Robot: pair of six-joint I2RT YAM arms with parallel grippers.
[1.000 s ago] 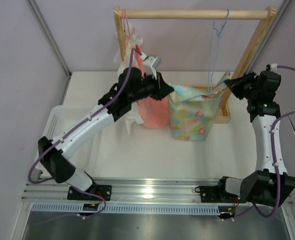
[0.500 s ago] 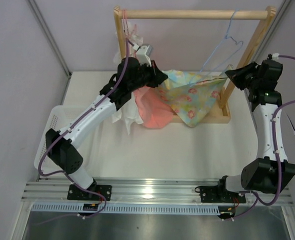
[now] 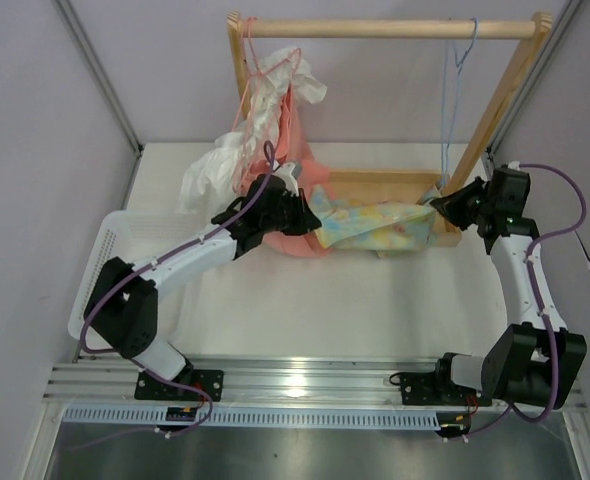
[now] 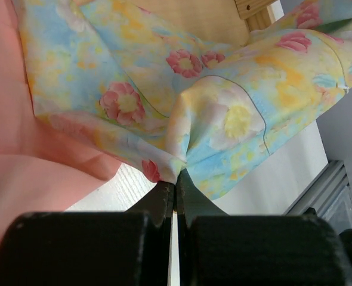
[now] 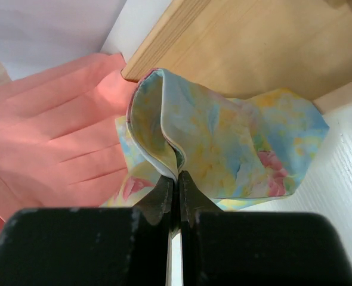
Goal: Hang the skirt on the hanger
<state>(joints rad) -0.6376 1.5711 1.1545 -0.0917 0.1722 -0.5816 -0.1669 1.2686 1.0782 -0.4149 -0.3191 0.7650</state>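
Note:
I should let go of the skirt with my right gripper across the front edge of the wooden rack base (image 3: 375, 248), next to the salmon-pink garment.
The skirt (image 3: 375, 225), pale yellow and light blue with pink flowers, is stretched low between my two grippers over the rack's base. My left gripper (image 3: 310, 215) is shut on its left end (image 4: 176, 173). My right gripper (image 3: 437, 205) is shut on its right edge (image 5: 176, 170). The light-blue hanger (image 3: 453, 100) hangs from the wooden rail (image 3: 385, 29) near its right end, its wire running down to my right gripper. Whether the hanger is inside the skirt I cannot tell.
A salmon-pink garment (image 3: 297, 175) and a white garment (image 3: 260, 115) hang on a pink hanger at the rail's left end. The wooden rack base (image 3: 375, 180) lies behind the skirt. A white basket (image 3: 100, 270) sits at the left.
Both grippers have dropped lower with the skirt, pulling it into a flat low band. The blue hanger has swung to hang straight. The white garment has flipped up and left.

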